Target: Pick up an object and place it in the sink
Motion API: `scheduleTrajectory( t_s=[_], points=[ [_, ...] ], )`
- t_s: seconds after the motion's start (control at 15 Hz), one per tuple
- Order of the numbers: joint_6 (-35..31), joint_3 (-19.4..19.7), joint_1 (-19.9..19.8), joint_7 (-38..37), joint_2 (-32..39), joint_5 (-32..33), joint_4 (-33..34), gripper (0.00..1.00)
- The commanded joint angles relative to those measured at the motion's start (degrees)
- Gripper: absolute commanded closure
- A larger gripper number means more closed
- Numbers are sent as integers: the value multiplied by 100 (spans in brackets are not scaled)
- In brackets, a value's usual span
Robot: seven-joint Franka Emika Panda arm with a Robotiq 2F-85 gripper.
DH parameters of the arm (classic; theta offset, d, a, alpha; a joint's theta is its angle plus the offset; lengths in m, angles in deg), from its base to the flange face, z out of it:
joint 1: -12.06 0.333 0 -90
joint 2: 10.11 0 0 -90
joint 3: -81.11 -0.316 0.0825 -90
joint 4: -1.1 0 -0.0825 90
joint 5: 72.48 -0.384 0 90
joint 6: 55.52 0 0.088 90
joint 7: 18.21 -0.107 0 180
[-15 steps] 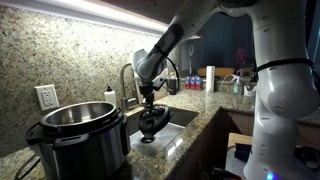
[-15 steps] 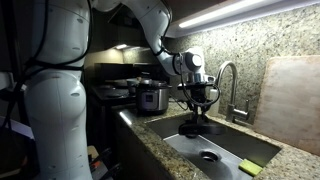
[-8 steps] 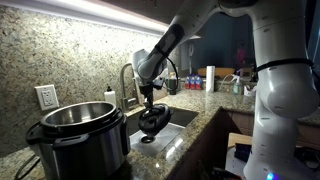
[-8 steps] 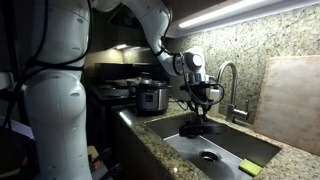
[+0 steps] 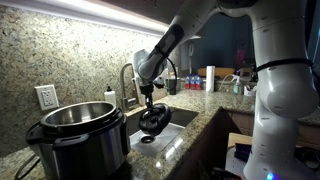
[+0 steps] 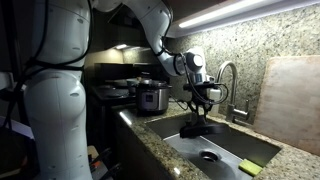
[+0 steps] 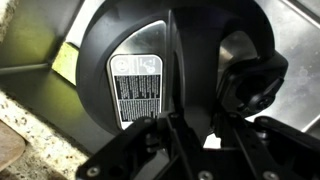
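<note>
The black cooker lid, held by its handle over the sink, will be let go by my gripper in the air and drop to the sink's bottom beside the yellow sponge (image 5: pixel 153 134) (image 7: pixel 184 72).
The round black cooker lid (image 5: pixel 153 121) hangs in the air over the stainless sink (image 5: pixel 182 117), by the curved faucet (image 5: pixel 126 80). My gripper (image 5: pixel 150 101) is just above it and shut on its arched top handle. In an exterior view the lid (image 6: pixel 197 125) is held up over the sink basin (image 6: pixel 225 152) under my gripper (image 6: pixel 200 103); it does not touch the bottom. In the wrist view the lid (image 7: pixel 130 70) fills the frame, with a white label, and my gripper (image 7: pixel 190 125) clamps the black handle bar.
The steel-and-black cooker pot body (image 5: pixel 75 135) stands open on the speckled granite counter (image 5: pixel 205 98) beside the sink. A yellow sponge (image 6: pixel 249 168) lies in the basin. Bottles (image 5: pixel 208 78) stand at the far counter end. A wooden board (image 6: pixel 290 95) leans on the wall.
The lid has tilted or risen very slightly over the sink; the arm is otherwise nearly still.
</note>
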Motion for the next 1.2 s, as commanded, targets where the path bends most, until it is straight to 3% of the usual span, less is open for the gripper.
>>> scheduleTrajectory(
  t_s=[0.0, 0.33, 0.4, 0.47, 0.53, 0.67, 0.73, 0.87, 1.0, 1.13],
  points=[
    [-15, -57, -123, 453, -72, 51, 107, 87],
    [2, -65, -141, 723, -41, 36, 143, 88],
    [-1, -64, -140, 719, -39, 30, 144, 82],
    [-2, -65, -140, 737, -36, 27, 145, 66],
    [-1, -64, -141, 741, -35, 23, 147, 80],
    [-2, -66, -142, 758, -38, 10, 221, 68],
    [-11, -65, -143, 757, -36, 10, 260, 77],
    [-26, -64, -145, 746, -34, 5, 313, 73],
    [-27, -61, -145, 727, -37, 13, 340, 49],
    [-15, -56, -141, 720, -42, 39, 349, 38]
  ],
)
